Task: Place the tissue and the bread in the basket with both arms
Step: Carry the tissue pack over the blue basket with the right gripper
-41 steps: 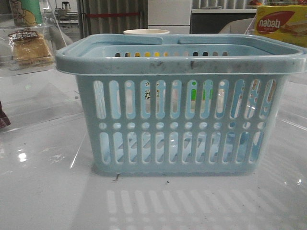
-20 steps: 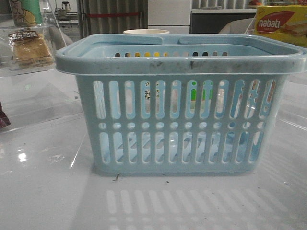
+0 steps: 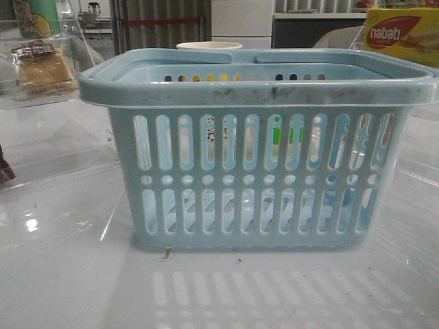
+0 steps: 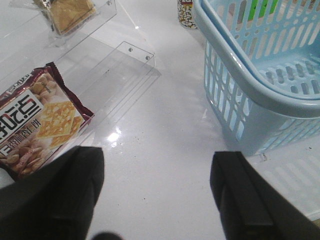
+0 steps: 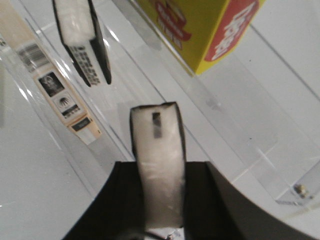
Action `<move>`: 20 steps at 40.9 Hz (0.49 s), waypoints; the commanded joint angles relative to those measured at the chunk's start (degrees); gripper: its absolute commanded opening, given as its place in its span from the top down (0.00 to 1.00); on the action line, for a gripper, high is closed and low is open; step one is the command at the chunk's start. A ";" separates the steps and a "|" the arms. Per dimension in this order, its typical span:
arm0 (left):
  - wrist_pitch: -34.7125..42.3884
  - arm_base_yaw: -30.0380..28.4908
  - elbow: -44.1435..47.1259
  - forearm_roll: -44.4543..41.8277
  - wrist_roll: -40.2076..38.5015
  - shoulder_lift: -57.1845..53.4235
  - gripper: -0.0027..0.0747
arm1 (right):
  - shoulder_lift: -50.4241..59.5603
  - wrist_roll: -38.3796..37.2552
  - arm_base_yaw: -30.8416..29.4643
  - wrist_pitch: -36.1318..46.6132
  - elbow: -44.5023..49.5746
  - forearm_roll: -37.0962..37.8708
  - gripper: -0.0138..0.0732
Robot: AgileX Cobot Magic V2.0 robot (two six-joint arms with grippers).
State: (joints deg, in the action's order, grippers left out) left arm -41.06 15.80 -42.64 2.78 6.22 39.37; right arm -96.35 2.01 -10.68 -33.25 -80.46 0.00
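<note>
Next, I set the tissue down with my right gripper on the bottom of the light-blue basket, toward the nabati box end (image 3: 303,208).
The light-blue basket (image 3: 257,147) stands in the middle of the table in the front view, and neither gripper shows there. The wrapped bread (image 3: 44,68) lies on a clear shelf at the far left; it also shows in the left wrist view (image 4: 67,12). My left gripper (image 4: 157,172) is open and empty over bare table, with the basket (image 4: 260,95) to one side. My right gripper (image 5: 159,172) is shut on the tissue (image 5: 156,137), a narrow pack with a white face and black edges, held over a clear acrylic shelf.
A maroon peanut-cracker pack (image 4: 35,120) lies beside the left gripper. The yellow-red nabati box (image 5: 200,30) stands just beyond the held tissue and shows at the far right (image 3: 401,34). A second black-and-white pack (image 5: 82,42) stands beyond. A paper cup (image 3: 209,46) sits behind the basket.
</note>
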 commanded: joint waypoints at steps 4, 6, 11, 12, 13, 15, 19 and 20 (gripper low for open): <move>4.50 0.35 -1.53 0.14 0.06 0.11 0.31 | 10.35 0.34 0.86 1.03 -2.22 -2.46 0.62; 4.50 0.35 -1.53 0.14 0.06 0.11 0.31 | 12.22 0.34 1.95 0.23 -2.22 -2.46 0.62; 4.50 0.35 -1.53 0.14 0.06 0.11 0.31 | 17.18 0.34 6.51 -1.48 -2.22 -2.46 0.62; 4.50 0.35 -1.53 0.14 0.06 0.11 0.31 | 18.15 0.34 7.54 -1.88 -2.22 -2.46 0.62; 4.50 0.35 -1.53 0.14 0.06 0.11 0.31 | 18.78 0.34 9.02 -2.21 -2.22 -2.47 0.62; 4.50 0.35 -1.53 0.14 0.06 0.11 0.31 | 20.31 0.34 12.32 -2.69 -2.22 -2.53 0.62; 4.50 0.35 -1.53 0.14 0.06 0.11 0.31 | 21.74 0.34 18.16 -2.98 -2.22 -2.62 0.62; 4.50 0.35 -1.53 0.14 0.06 0.11 0.31 | 21.77 0.34 20.05 -2.98 -2.22 -2.62 0.62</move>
State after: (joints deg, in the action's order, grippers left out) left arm -41.06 15.80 -42.64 2.74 6.22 39.37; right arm -77.27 2.01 5.05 -39.43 -80.46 -2.46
